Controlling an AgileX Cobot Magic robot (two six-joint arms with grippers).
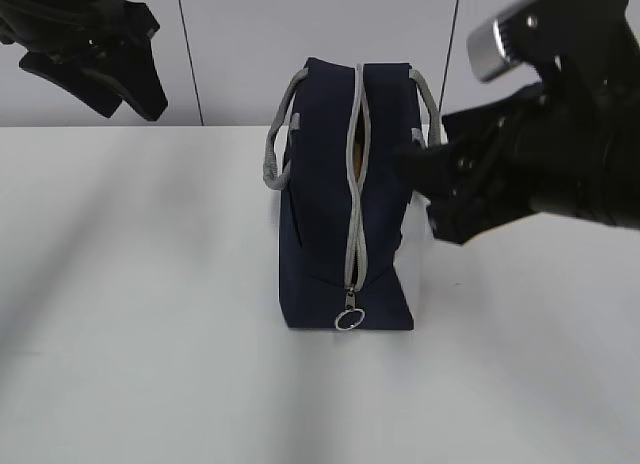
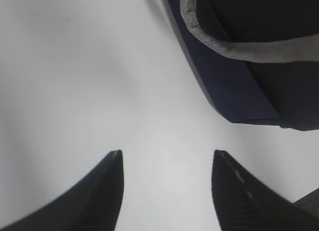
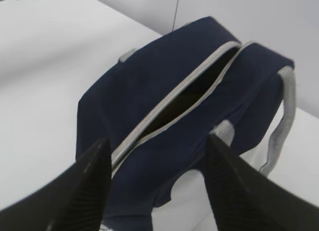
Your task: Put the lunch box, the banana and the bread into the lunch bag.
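My right gripper is going to close on the ring pull [image 1: 349, 319] of the lunch bag's grey zipper, which hangs at the bag's near end.
The navy lunch bag [image 1: 325, 234] stands mid-table, end toward the camera, grey handles up. Its grey zipper [image 1: 357, 184] is partly parted near the top, and the ring pull [image 1: 348, 320] hangs at the near end. A tan sliver shows in the gap; I cannot tell what it is. The lunch box, banana and bread are out of view. My right gripper [image 1: 425, 189] is open and empty, right beside the bag's right side; in the right wrist view [image 3: 157, 141] it hovers over the bag [image 3: 164, 76] and its dark opening [image 3: 187, 96]. My left gripper [image 1: 135, 94] is raised at the far left, open and empty [image 2: 167, 154].
The white table [image 1: 150, 314] surrounds the bag. A grey wall with dark vertical seams [image 1: 190, 54] stands behind. The left wrist view shows a bag corner [image 2: 234, 91] and a grey handle [image 2: 249, 47] at upper right. The white table shows between my left fingers.
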